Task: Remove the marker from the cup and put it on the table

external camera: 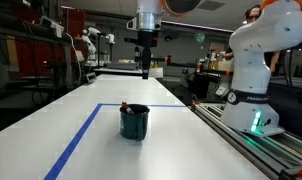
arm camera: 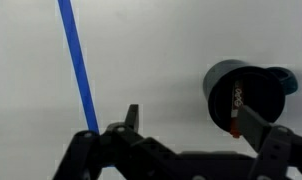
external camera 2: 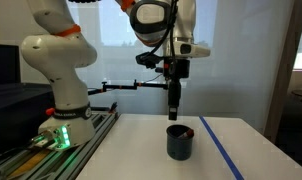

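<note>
The marker's red end [external camera: 124, 106] [arm camera: 234, 129] sticks up at the dark cup's rim. So I move my gripper there next and close it on that end.
A dark cup [external camera: 135, 122] stands on the white table, also seen in an exterior view [external camera 2: 180, 141] and at the right of the wrist view [arm camera: 241, 90]. A marker with a red tip [arm camera: 235, 108] leans inside it; its red end shows at the rim in both exterior views [external camera: 124, 104] [external camera 2: 189, 131]. My gripper [external camera: 144, 68] [external camera 2: 174, 108] hangs well above the cup, open and empty. In the wrist view its fingers [arm camera: 191, 125] are spread, the right one overlapping the cup's edge.
A blue tape line [arm camera: 78, 65] runs across the table [external camera: 171, 150], left of the cup in the wrist view. The robot base [external camera: 253, 95] and a rail stand along the table's side. Lab clutter sits beyond the far edge.
</note>
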Robot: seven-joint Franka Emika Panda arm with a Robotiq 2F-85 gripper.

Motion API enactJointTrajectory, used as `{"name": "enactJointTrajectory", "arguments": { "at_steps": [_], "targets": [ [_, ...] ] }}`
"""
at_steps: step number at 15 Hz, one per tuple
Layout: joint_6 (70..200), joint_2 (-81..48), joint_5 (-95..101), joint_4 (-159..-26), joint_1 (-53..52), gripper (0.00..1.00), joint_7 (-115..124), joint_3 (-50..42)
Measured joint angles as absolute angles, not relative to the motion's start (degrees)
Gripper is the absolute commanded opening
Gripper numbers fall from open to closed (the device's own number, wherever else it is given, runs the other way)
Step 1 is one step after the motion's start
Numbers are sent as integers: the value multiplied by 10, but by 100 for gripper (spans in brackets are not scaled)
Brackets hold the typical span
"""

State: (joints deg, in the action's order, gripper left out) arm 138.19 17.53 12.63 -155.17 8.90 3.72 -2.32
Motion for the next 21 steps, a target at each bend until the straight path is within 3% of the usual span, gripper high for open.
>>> {"name": "enactJointTrajectory", "arguments": {
  "at_steps": [21],
  "targets": [
    [1608, 37, 231, -1528, 82, 100, 174, 12]
  ]
}}
